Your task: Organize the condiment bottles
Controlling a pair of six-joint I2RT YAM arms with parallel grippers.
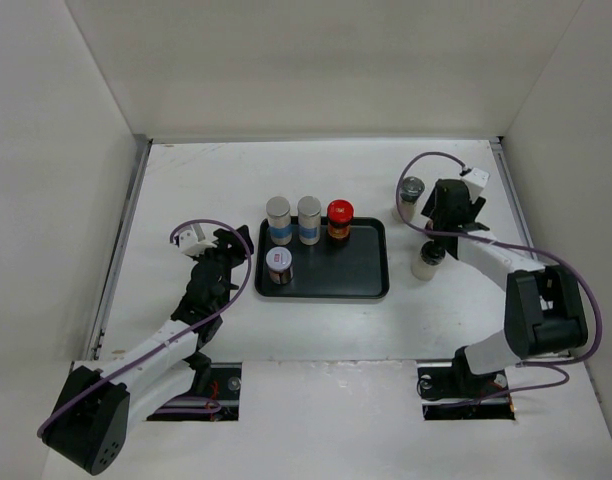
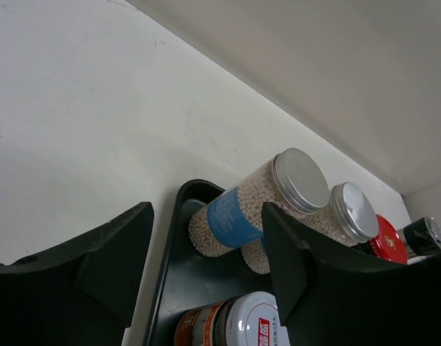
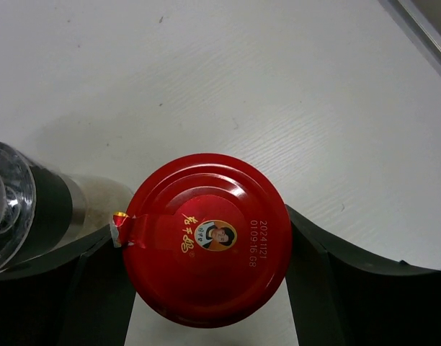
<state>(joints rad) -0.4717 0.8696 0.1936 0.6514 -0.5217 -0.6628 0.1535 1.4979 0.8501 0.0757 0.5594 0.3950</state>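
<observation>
Next, I set the red-lidded jar down from my right gripper in the black tray's back corner [image 1: 366, 235], next to the other red-lidded jar.
A black tray [image 1: 361, 275] holds two grey-lidded, blue-banded jars [image 1: 278, 220] [image 1: 309, 220], a red-lidded jar [image 1: 339, 220] and a white-topped, red-labelled jar [image 1: 278, 266]. My left gripper [image 1: 236, 245] is open and empty at the tray's left edge. Its wrist view shows its jaws [image 2: 206, 213] facing the blue-banded jars [image 2: 235, 216]. My right gripper [image 1: 446, 212] is right of the tray, and its jaws [image 3: 202, 238] are closed on a second red-lidded jar [image 3: 206, 238]. That jar is hidden under the gripper in the top view. Two dark-lidded jars [image 1: 427, 259] stand beside it.
White walls enclose the table on the left, back and right. In the right wrist view a jar with a black band and clear top [image 3: 22, 209] stands close to the left finger. The tray's front right part is bare.
</observation>
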